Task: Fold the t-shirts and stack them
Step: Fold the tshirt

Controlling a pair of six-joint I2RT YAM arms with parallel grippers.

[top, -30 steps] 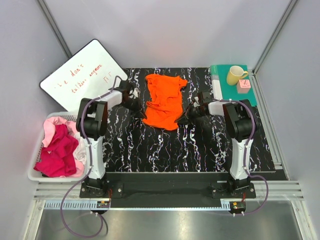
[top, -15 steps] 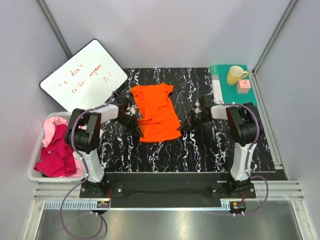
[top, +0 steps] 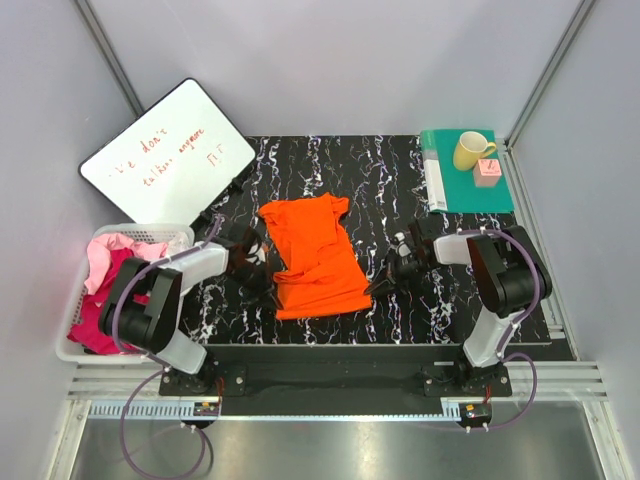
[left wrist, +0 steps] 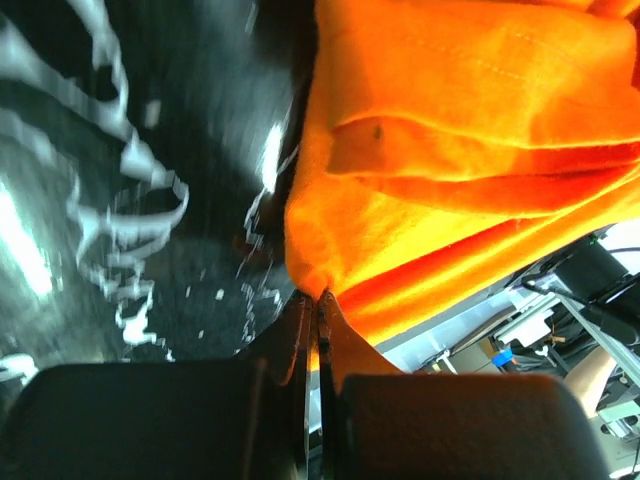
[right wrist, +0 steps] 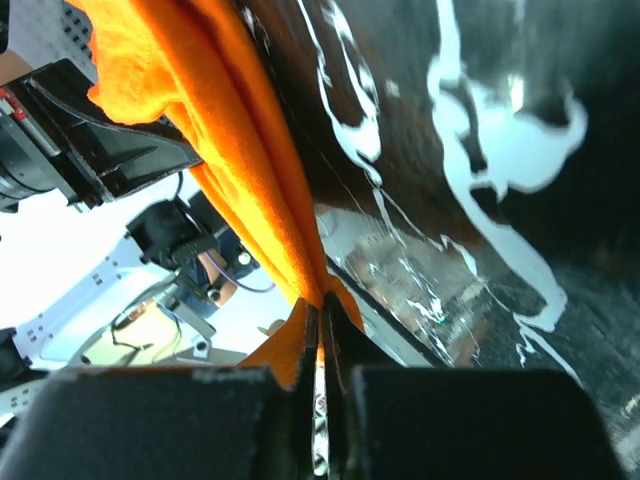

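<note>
The orange t-shirt has cloth bunched across its middle, so the robot's left gripper needs to let go of the near hem corner and push the bunched fold (top: 291,274) outward with closed fingers to straighten it.
The bright orange t-shirt (top: 312,255) lies spread on the black marbled table (top: 480,310), near the front middle. My left gripper (top: 268,282) is shut on its near left edge; the left wrist view shows the cloth (left wrist: 450,150) pinched between the closed fingertips (left wrist: 300,325). My right gripper (top: 378,285) is shut on its near right edge; the right wrist view shows the orange cloth (right wrist: 220,150) pinched at the gripper (right wrist: 322,310). Magenta and pale pink t-shirts (top: 115,290) lie crumpled in a white basket (top: 66,350) at the left.
A whiteboard (top: 165,155) with red writing leans at the back left. A teal-green mat (top: 450,185) at the back right carries a yellow mug (top: 470,150) and a small pink block (top: 488,172).
Both grippers have pulled the orange t-shirt toward the near edge and slightly left, stretching it flatter. Both stay shut on it.
</note>
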